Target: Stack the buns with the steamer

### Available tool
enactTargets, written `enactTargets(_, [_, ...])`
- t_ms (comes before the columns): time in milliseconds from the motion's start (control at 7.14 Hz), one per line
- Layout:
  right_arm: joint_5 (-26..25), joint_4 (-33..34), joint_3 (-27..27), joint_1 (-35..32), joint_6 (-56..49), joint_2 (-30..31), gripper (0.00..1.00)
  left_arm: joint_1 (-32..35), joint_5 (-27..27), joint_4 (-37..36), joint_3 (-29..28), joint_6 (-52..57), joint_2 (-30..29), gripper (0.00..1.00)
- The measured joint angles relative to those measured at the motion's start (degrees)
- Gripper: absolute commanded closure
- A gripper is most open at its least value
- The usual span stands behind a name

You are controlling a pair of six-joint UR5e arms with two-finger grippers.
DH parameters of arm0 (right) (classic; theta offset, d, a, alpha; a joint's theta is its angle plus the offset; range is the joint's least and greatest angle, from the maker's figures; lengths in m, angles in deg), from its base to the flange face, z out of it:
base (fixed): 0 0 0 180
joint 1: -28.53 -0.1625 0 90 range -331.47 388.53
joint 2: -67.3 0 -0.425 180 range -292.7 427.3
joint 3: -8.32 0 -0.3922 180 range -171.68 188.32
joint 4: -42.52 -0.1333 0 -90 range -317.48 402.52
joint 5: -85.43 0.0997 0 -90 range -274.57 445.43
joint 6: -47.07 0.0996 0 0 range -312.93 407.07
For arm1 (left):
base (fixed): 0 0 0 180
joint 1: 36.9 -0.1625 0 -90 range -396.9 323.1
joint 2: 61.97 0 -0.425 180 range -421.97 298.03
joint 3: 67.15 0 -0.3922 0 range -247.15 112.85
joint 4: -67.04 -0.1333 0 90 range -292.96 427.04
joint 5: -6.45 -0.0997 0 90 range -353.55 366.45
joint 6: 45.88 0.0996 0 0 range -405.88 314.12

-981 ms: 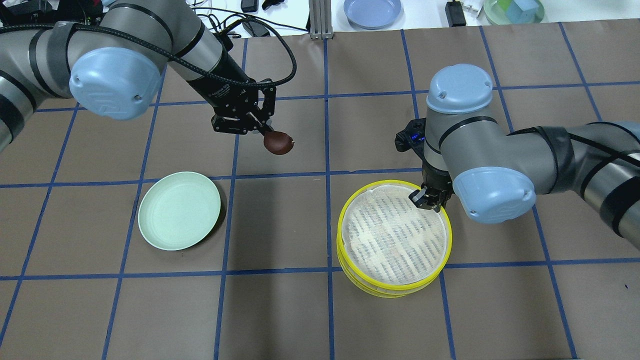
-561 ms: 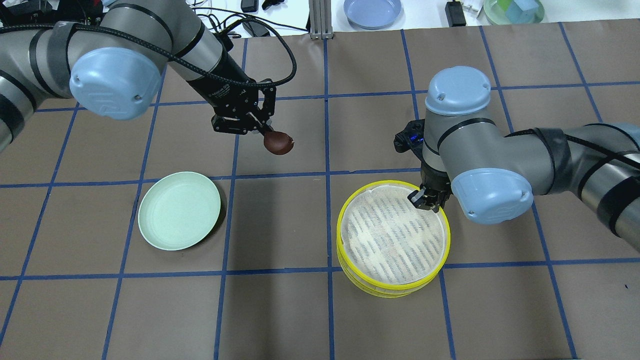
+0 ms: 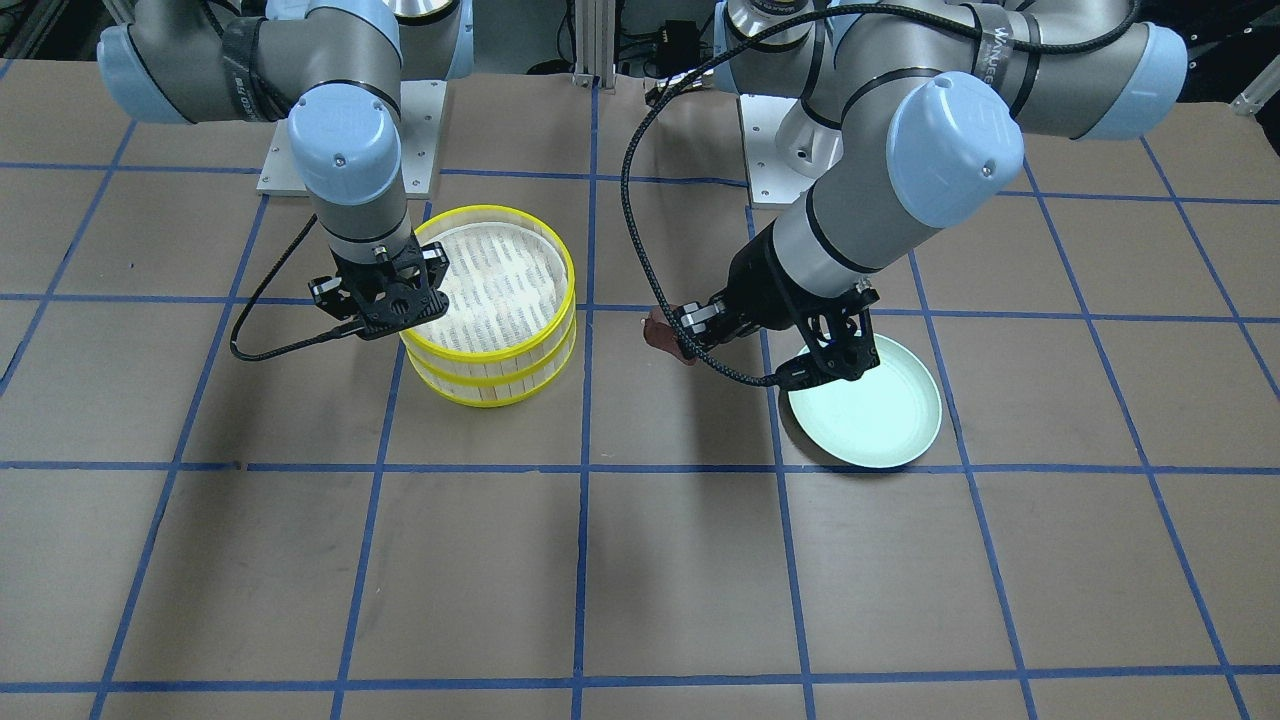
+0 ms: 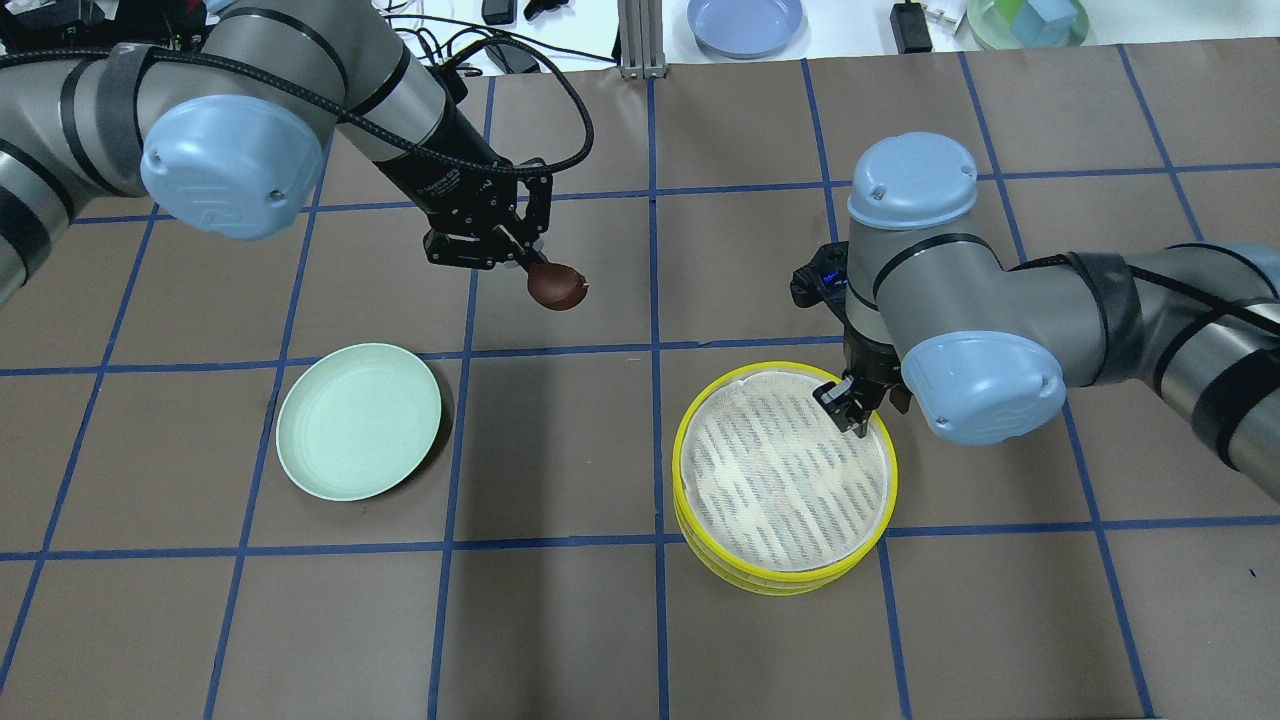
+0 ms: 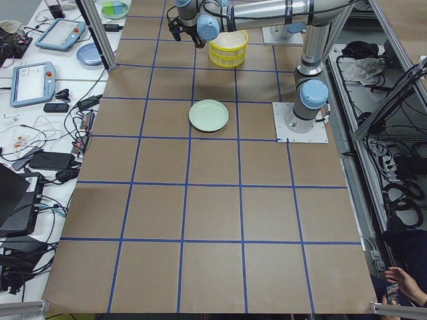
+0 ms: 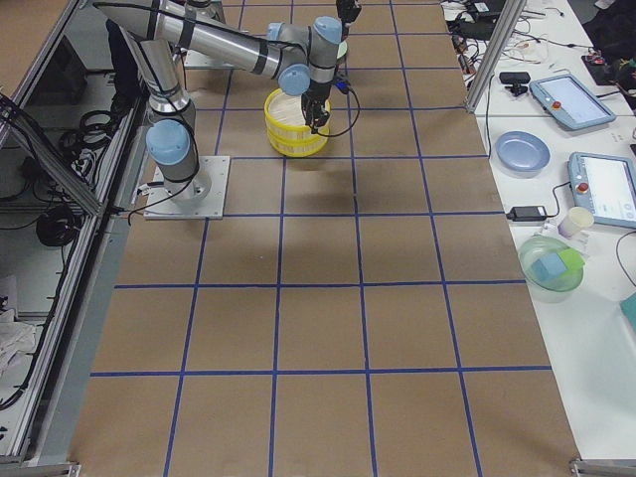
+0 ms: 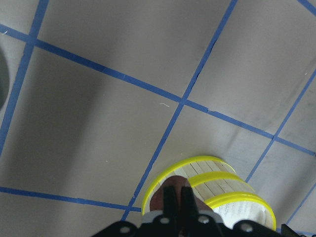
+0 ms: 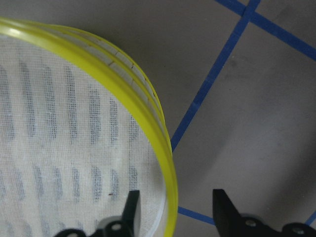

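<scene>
Next, my left gripper lets go of the reddish-brown bun on the top level's white liner (image 3: 535, 284), near the rim that faces the plate.
My left gripper (image 4: 535, 270) is shut on the dark reddish-brown bun (image 4: 557, 287) and holds it above the table, left of centre; the bun also shows in the left wrist view (image 7: 159, 197). The two yellow-rimmed steamer tiers are stacked at centre right, top tier (image 4: 682, 440) on bottom tier (image 4: 760, 585). My right gripper (image 4: 850, 405) is open and straddles the top tier's far right rim (image 8: 148, 123), one finger inside (image 8: 131, 207), one outside. The cream-white bun is not visible.
An empty mint-green plate (image 4: 290, 420) lies on the table's left, below my left gripper. A blue plate (image 4: 745, 22), a green bowl (image 4: 1025, 25) and cables sit beyond the far edge. My left arm's black cable (image 3: 640, 200) loops over the middle.
The top tier is about where it was, and my right gripper has opened. My left gripper with the brown bun has stayed still.
</scene>
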Motion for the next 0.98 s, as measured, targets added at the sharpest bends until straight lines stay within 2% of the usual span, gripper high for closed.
enactTargets(280, [0.3,-1.2,-2.2,0.0,1.0,-0.2,0.0,0.1,0.1,0.0,0.0,-0.2,-0.1,1.0])
enactTargets(420, [0.6,-1.5,-5.0,0.0,1.9,-0.3,0.01,0.4,1.1,0.0,0.0,-0.9,-0.1,1.0])
enactTargets(981, [3.0,-10.1,-24.0,1.0,12.4,0.3,0.01,8.6,3.4,-3.7,2.2,-12.3,-1.1,1.0])
